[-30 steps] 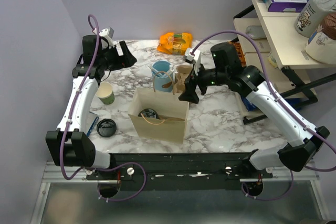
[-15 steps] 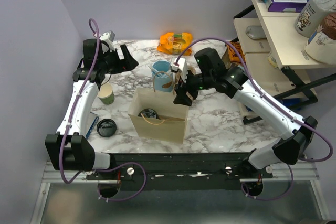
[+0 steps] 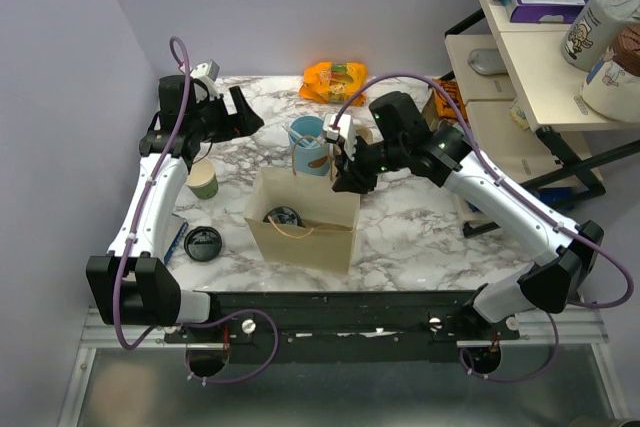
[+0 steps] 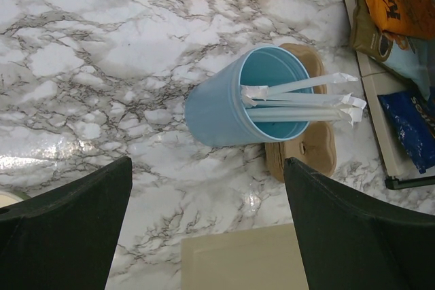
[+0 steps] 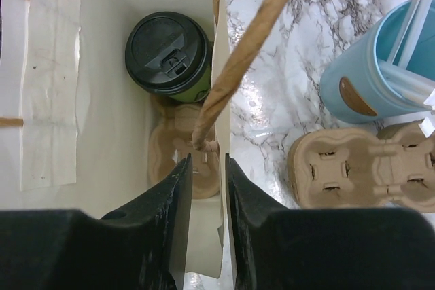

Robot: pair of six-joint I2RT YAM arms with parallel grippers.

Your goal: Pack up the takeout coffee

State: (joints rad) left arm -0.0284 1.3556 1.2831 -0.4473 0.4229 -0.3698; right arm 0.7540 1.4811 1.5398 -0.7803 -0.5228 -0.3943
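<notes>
The robot's left gripper should next close on the top end of the wrapped straw (image 3: 287,129) (image 4: 253,94) that leans over the light-blue cup's rim, away from the spare cardboard carrier.
The takeout coffee (image 5: 170,56), a green cup with a black lid, stands inside the tan paper bag (image 3: 305,232) on a cardboard carrier (image 5: 178,142); from above only its lid (image 3: 284,216) shows. My right gripper (image 5: 207,161) hangs over the bag's far rim (image 3: 343,182). Its jaws are narrowed astride the bag's wall just below the handle's knot, with a slim gap still showing on the inner side. My left gripper (image 4: 207,168) is wide open above the marble at the back left (image 3: 240,112), holding nothing.
A light-blue cup (image 4: 224,110) of wrapped straws and a spare cardboard carrier (image 5: 360,164) sit just behind the bag. A lidless green-and-white cup (image 3: 203,178) and a loose black lid (image 3: 203,243) lie at the left. An orange snack bag (image 3: 335,80) is at the back.
The right arm swung left onto the bag's far rim and its jaws narrowed from wide open to a slim gap around the wall. The left arm barely moved.
</notes>
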